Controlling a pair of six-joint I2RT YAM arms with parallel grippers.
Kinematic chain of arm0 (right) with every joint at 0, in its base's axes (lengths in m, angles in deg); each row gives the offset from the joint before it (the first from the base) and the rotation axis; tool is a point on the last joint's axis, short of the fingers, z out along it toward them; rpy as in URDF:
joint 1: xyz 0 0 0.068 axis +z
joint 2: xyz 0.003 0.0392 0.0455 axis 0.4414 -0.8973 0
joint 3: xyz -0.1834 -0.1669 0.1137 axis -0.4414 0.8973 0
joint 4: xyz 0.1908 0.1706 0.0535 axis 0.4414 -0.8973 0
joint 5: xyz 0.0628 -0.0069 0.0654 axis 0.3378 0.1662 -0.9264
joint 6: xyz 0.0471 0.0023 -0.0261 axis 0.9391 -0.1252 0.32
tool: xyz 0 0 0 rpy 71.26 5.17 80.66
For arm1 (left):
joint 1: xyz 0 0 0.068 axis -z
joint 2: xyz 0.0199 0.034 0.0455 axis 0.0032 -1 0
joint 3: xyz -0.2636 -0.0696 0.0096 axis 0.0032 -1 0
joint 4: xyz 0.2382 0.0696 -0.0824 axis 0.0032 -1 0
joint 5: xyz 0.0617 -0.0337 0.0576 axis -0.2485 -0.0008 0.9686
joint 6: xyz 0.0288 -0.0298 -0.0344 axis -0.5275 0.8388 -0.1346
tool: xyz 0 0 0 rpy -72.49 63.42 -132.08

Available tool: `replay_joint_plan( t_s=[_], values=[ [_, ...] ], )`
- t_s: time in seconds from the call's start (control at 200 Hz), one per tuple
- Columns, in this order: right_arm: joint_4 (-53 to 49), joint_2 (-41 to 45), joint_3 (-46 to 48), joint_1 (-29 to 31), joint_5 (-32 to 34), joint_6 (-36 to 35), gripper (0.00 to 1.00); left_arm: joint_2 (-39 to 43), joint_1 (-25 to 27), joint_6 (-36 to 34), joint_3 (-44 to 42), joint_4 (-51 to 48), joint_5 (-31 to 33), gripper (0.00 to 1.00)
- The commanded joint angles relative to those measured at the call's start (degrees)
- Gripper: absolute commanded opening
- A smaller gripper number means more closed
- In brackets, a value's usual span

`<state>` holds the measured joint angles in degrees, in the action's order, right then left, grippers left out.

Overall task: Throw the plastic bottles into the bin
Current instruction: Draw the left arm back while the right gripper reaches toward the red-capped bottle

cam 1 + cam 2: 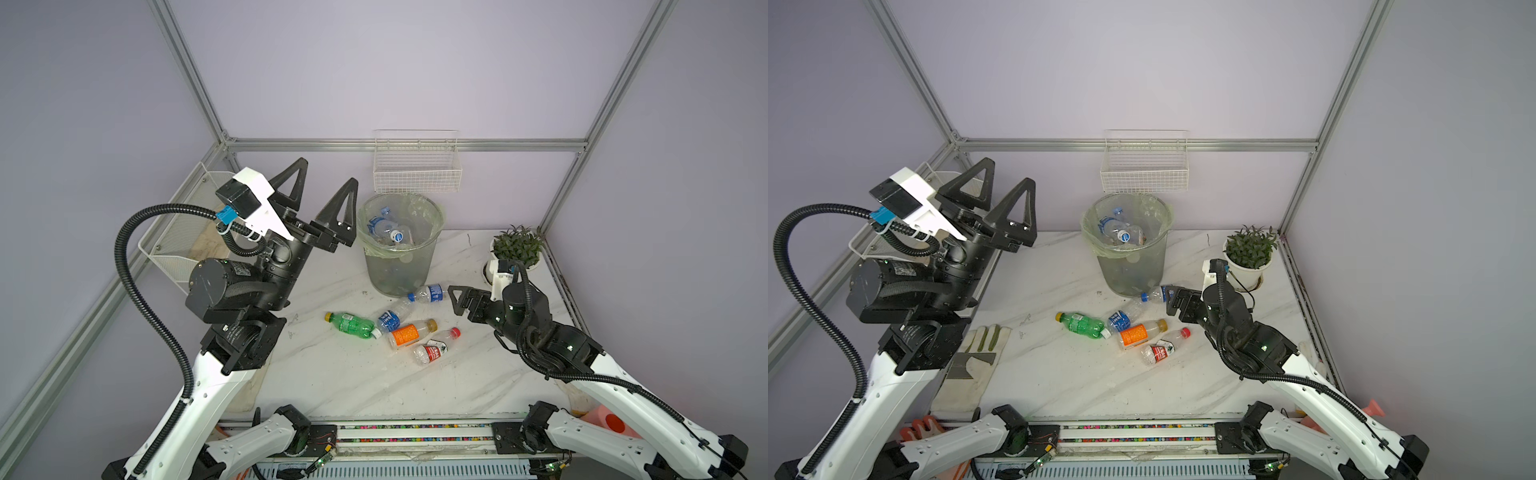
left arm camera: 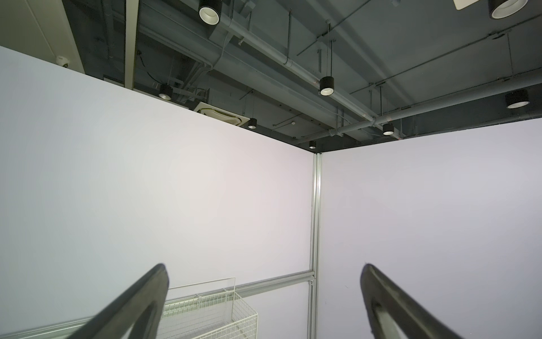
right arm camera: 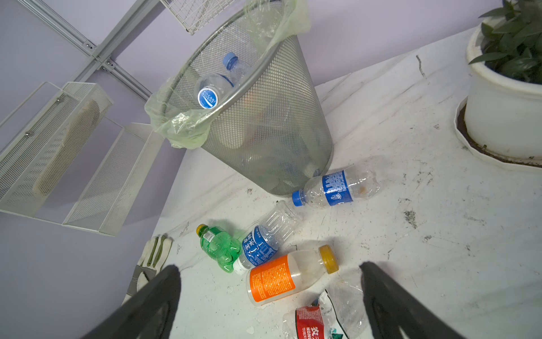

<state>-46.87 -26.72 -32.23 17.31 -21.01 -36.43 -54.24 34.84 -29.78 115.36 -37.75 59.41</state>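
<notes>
I need to close my right gripper on the clear part (image 1: 444, 341) (image 3: 343, 305) of the red-label bottle, between its red cap and its label.
Several plastic bottles lie on the white marble table in front of the bin (image 1: 401, 249) (image 3: 264, 123), a grey mesh basket with a pale green bag. They are a green one (image 1: 353, 325) (image 3: 218, 246), a blue-label one (image 1: 390, 318), another blue-label one (image 1: 428, 293) (image 3: 337, 187) against the bin's foot, an orange-label one (image 1: 409, 333) (image 3: 275, 281) and a crushed red-label one (image 1: 434, 351). More bottles (image 1: 384, 226) lie inside the bin. My left gripper (image 1: 328, 172) (image 2: 264, 267) is open and empty, raised high left of the bin. My right gripper (image 1: 453, 293) (image 3: 269, 267) is open and empty, raised well above the table, just right of the pile.
A white wire basket (image 1: 417, 172) hangs on the back wall above the bin. A white mesh shelf (image 1: 183, 245) is fixed at the left wall. A potted plant (image 1: 517, 247) stands at the back right. A work glove (image 1: 976, 361) lies at the table's left front.
</notes>
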Motion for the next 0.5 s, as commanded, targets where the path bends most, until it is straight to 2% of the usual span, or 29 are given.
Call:
replay_joint_plan(
  t_s=[0.0, 0.495],
  values=[
    [1.9, -1.1, -0.8, -0.1, -0.8, 1.0, 0.97, 3.0, 0.2, -0.1, -3.9, 0.8, 1.3, 1.0],
    [4.2, -5.4, -0.4, -0.1, -2.4, -0.4, 0.97, 12.2, 0.2, 2.4, -21.2, -3.2, 9.3, 1.0]
  ],
)
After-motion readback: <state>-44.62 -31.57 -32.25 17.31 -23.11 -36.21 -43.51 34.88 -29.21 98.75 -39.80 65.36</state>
